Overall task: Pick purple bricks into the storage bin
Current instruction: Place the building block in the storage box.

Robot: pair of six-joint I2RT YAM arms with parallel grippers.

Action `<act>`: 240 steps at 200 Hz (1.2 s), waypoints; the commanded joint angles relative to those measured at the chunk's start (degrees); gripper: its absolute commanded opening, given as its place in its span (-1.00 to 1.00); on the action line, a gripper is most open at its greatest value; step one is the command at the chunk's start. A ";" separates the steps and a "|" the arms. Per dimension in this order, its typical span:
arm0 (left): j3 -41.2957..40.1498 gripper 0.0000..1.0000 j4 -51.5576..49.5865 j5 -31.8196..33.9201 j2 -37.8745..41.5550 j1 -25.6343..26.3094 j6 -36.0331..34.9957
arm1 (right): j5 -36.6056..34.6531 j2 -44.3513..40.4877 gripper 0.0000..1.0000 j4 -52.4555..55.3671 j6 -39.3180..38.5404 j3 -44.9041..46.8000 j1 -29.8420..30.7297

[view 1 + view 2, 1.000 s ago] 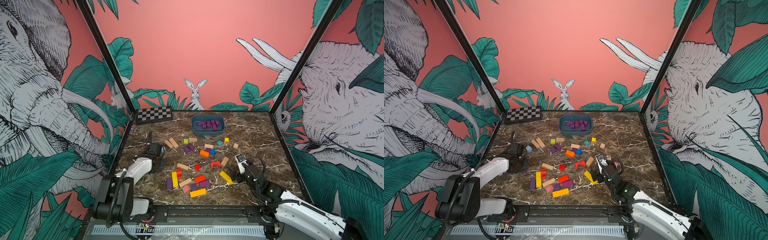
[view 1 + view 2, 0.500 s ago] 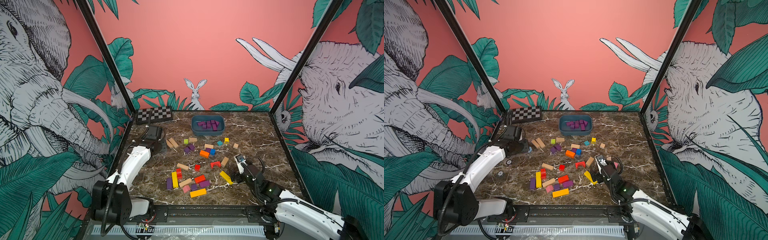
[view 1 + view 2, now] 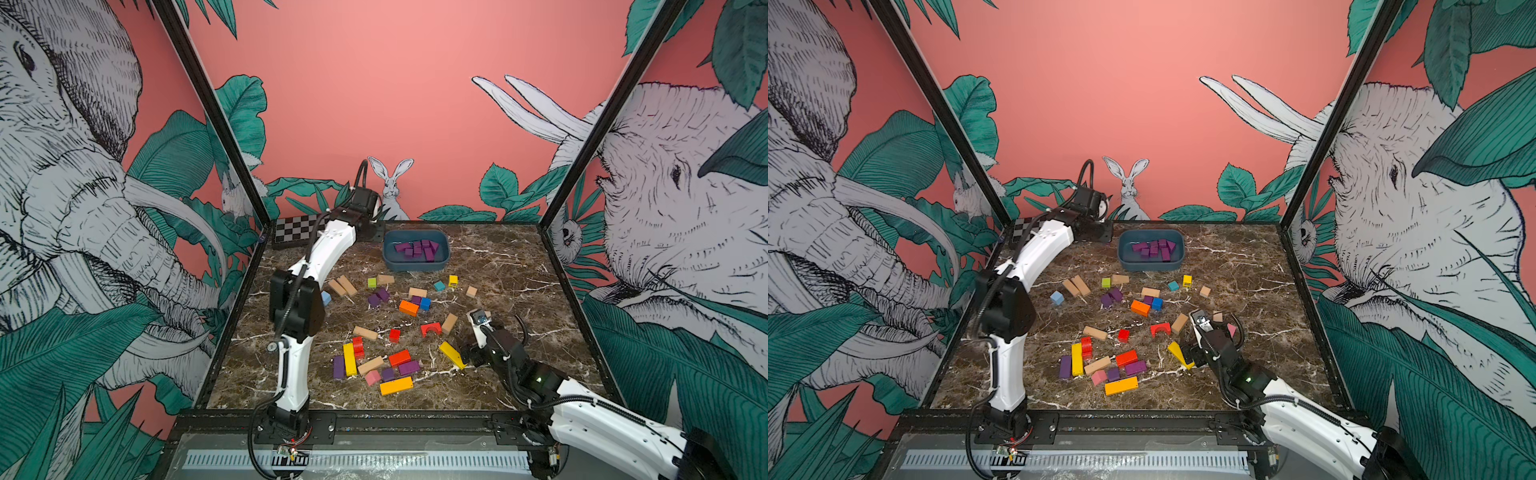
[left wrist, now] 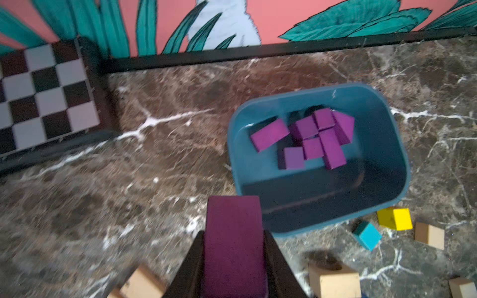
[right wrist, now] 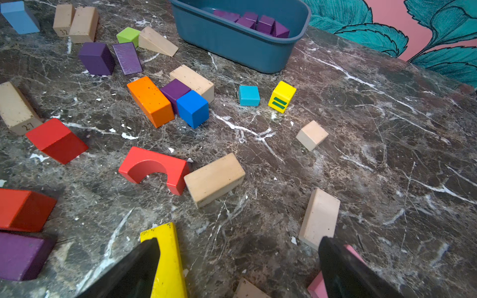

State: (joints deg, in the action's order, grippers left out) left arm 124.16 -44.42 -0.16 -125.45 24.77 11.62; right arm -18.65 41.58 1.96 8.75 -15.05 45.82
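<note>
Next, my left gripper releases the purple brick inside the storage bin's end [image 3: 392,256] [image 4: 252,167] nearest the checkerboard box, next to the other bricks.
My left gripper [image 4: 234,237] is shut on a purple brick [image 4: 232,219], which sticks out between its jaws. It hangs above the table just short of the storage bin [image 4: 309,206], at the bin's left end in both top views [image 3: 374,232] [image 3: 1106,235]. The blue-grey bin [image 3: 415,266] holds several purple bricks [image 4: 309,139]. More purple bricks lie loose mid-table [image 3: 378,297] and near the front [image 3: 409,368]. My right gripper [image 5: 238,247] is open low among scattered blocks toward the middle right [image 3: 471,351].
A checkerboard box [image 3: 295,230] sits at the back left corner. Blocks of other colours are scattered across the middle. A yellow wedge [image 5: 165,258] lies against one right finger. A pale wooden bar [image 5: 320,218] and a pink block [image 5: 317,286] lie by the other.
The left arm has risen from the front left of the table and swung to the back beside the bin, carrying the purple brick. The right arm has not moved.
</note>
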 commanded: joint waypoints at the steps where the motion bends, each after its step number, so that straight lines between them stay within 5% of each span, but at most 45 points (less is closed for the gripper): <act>1: 13.46 -0.91 -10.31 0.81 -5.54 1.94 -3.78 | -1.01 0.36 0.95 -1.69 0.30 -0.66 0.32; 31: 21.68 -0.94 -9.81 -0.18 -12.73 1.89 -3.09 | -1.10 1.02 0.96 -1.70 0.39 -0.78 0.36; 121: 19.00 -0.91 2.88 0.93 -19.62 2.54 -3.31 | -1.30 0.78 0.96 -1.72 0.47 -0.71 0.32; 205: 19.10 -0.63 4.52 3.31 -20.63 2.73 -3.56 | -1.21 -0.71 0.97 -1.58 0.39 -0.25 0.36; 240: 18.29 -0.30 5.22 2.79 -19.81 2.84 -3.64 | -1.21 -1.20 0.98 -1.52 0.39 -0.12 0.32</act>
State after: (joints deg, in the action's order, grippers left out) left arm 143.26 -40.58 2.57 -146.89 27.24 8.51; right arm -19.09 41.30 1.96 8.78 -15.05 45.82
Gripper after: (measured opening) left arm 0.332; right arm 0.987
